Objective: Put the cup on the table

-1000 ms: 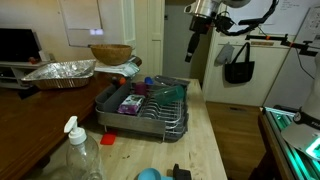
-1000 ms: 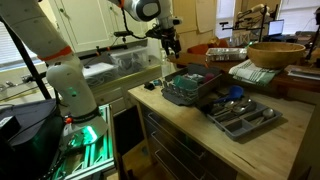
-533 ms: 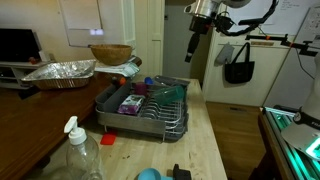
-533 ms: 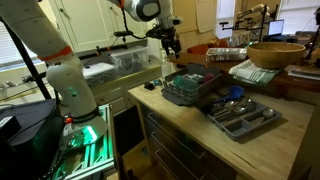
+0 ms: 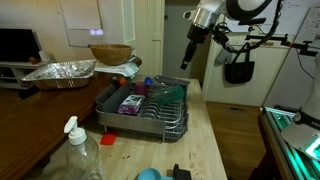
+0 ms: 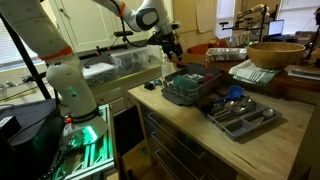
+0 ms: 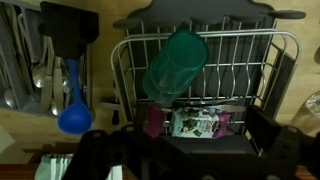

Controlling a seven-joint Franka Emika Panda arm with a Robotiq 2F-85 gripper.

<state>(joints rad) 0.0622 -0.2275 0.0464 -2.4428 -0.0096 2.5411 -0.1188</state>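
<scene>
The robot's gripper should next move to the teal-green cup's rim (image 5: pixel 181 91) (image 7: pixel 188 47) in the wire dish rack and close there.
The teal-green cup (image 7: pixel 175 62) lies on its side in the wire dish rack (image 7: pixel 285 60), its closed base facing the wrist camera. It shows as a green patch in the rack in an exterior view (image 5: pixel 167 92). My gripper (image 7: pixel 190 160) hangs in the air above the far end of the rack (image 5: pixel 145 108), well apart from the cup, in both exterior views (image 5: pixel 188 60) (image 6: pixel 173 48). Its dark fingers stand wide apart with nothing between them. The pale wood table (image 5: pixel 205 140) (image 6: pixel 185 125) carries the rack.
A small purple cup (image 7: pixel 153 121) and a printed packet (image 7: pixel 200 122) lie in the rack. A utensil tray (image 6: pixel 240 117) with a blue ladle (image 7: pixel 72 112) sits beside it. A spray bottle (image 5: pixel 76 150), blue round object (image 5: pixel 148 174), foil pan (image 5: pixel 60 72) and wooden bowl (image 5: pixel 110 53) stand nearby.
The arm has tilted and my gripper has come down a little toward the dish rack. The cup and the other things have not moved.
</scene>
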